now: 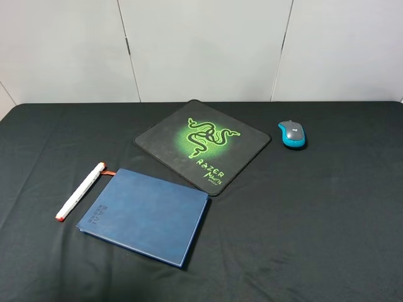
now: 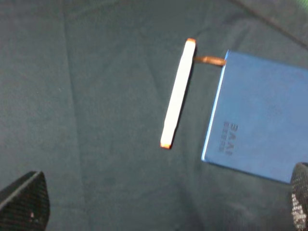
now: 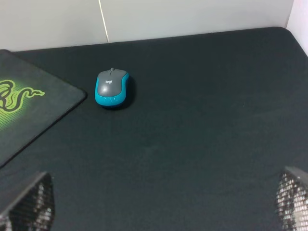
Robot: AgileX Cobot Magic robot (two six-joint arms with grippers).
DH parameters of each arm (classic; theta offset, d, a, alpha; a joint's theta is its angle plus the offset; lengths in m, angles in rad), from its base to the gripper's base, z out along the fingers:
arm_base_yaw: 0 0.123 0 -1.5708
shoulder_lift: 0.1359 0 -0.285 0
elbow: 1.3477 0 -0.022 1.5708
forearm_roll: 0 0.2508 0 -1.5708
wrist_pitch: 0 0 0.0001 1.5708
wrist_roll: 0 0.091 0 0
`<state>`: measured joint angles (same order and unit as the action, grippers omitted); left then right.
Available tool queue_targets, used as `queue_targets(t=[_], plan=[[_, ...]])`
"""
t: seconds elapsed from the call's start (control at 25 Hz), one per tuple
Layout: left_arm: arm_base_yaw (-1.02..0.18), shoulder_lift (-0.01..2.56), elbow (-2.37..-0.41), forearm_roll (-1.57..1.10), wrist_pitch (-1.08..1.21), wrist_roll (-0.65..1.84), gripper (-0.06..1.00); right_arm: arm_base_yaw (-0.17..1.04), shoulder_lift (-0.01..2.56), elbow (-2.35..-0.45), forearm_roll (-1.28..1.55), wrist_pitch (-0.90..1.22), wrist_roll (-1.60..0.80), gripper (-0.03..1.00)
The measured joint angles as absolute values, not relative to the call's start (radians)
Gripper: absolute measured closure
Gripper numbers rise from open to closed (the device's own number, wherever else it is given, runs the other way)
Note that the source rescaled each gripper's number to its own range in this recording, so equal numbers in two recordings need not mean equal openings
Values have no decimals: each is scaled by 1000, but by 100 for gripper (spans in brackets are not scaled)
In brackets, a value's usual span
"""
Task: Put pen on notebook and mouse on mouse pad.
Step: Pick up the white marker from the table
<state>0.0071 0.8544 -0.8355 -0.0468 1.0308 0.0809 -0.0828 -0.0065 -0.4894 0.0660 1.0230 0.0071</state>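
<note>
The middle of the white pen (image 1: 80, 192) (image 2: 178, 94) beside the dark blue notebook is next for my left gripper to go to and close on.
The white pen (image 1: 80, 190) with orange-red ends lies on the black cloth just left of the dark blue notebook (image 1: 146, 214), apart from it. The black mouse pad (image 1: 203, 143) with its green logo sits behind the notebook. The teal mouse (image 1: 292, 134) rests on the cloth right of the pad. Neither arm shows in the high view. In the left wrist view my left gripper (image 2: 161, 202) is open above the cloth, short of the pen (image 2: 178, 93) and the notebook (image 2: 262, 120). My right gripper (image 3: 159, 202) is open, well short of the mouse (image 3: 112, 87) and the mouse pad (image 3: 29, 110).
A black cloth (image 1: 327, 220) covers the whole table up to the white wall panels behind. The notebook's orange ribbon (image 2: 209, 60) sticks out toward the pen's far end. The notebook's far corner nearly touches the mouse pad's near corner.
</note>
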Motion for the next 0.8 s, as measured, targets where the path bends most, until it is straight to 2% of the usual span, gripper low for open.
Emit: queue_targets(t=[0.44, 0.8], plan=[[7, 1248, -839, -64, 912, 81, -5, -83, -6, -489, 66, 1023, 7, -3], [1, 1475, -840, -67, 812, 105, -5, -83, -6, -489, 66, 1023, 7, -3]])
